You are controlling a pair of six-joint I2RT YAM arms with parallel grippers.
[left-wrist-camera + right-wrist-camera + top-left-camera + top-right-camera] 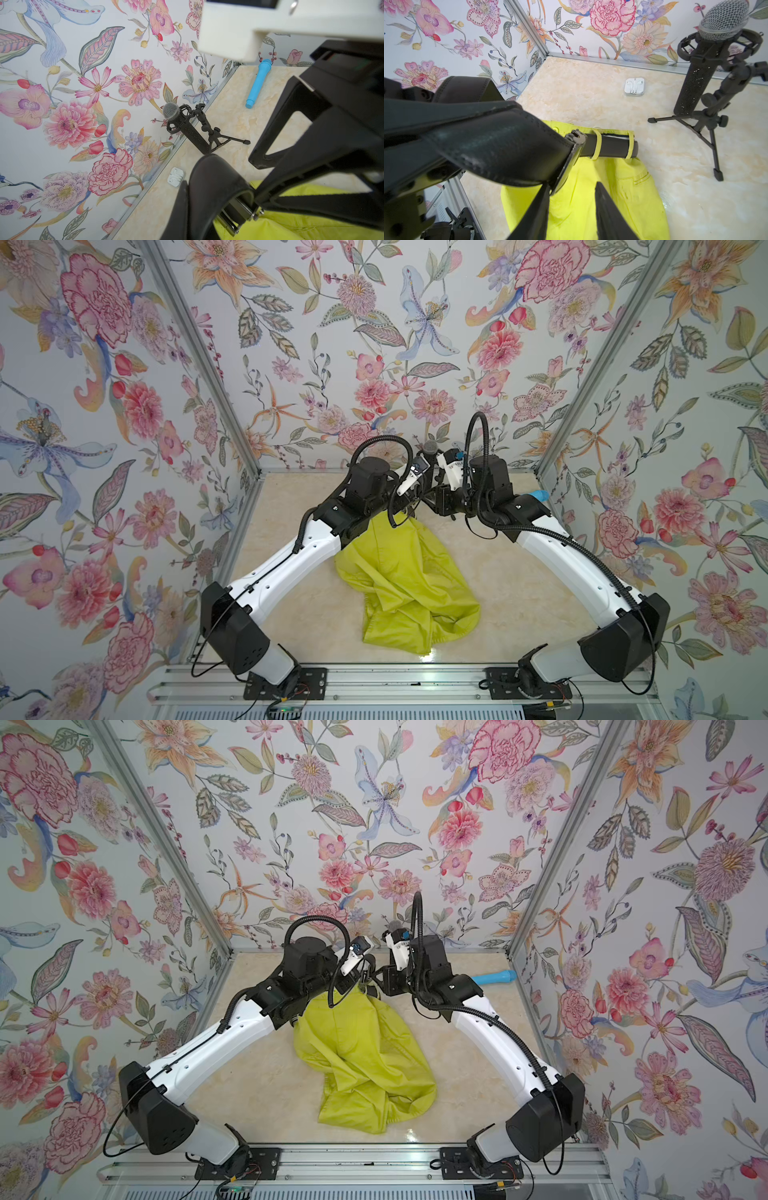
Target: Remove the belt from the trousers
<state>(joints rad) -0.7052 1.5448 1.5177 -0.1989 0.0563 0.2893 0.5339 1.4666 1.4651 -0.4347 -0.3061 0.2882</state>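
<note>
I need to pinch the buckle's lower edge (552, 192) with my right gripper before my left gripper pulls out the belt strap it holds, as that strap runs into the buckle.
The yellow-green trousers (399, 572) (361, 1056) lie crumpled mid-table, waistband toward the far wall. The black belt (500, 145) rises from the waistband, and its far part (612, 145) runs through two yellow loops behind the metal buckle (575, 141). My left gripper (187, 218) (409, 506) is shut on the belt strap (216, 187), holding it lifted in a loop just above the buckle (239, 216). My right gripper (573, 207) (436, 499) hovers open over the trousers (623, 187) beside the buckle. One of its fingers (542, 212) stands against the buckle's edge, and nothing is between the jaws.
A black microphone on a small tripod (708, 72) (172, 112) stands by the far wall. A white earphone case (634, 86) (176, 176) lies near it. A blue handle-shaped object (257, 83) (494, 977) lies at the far right. Flowered walls close in three sides.
</note>
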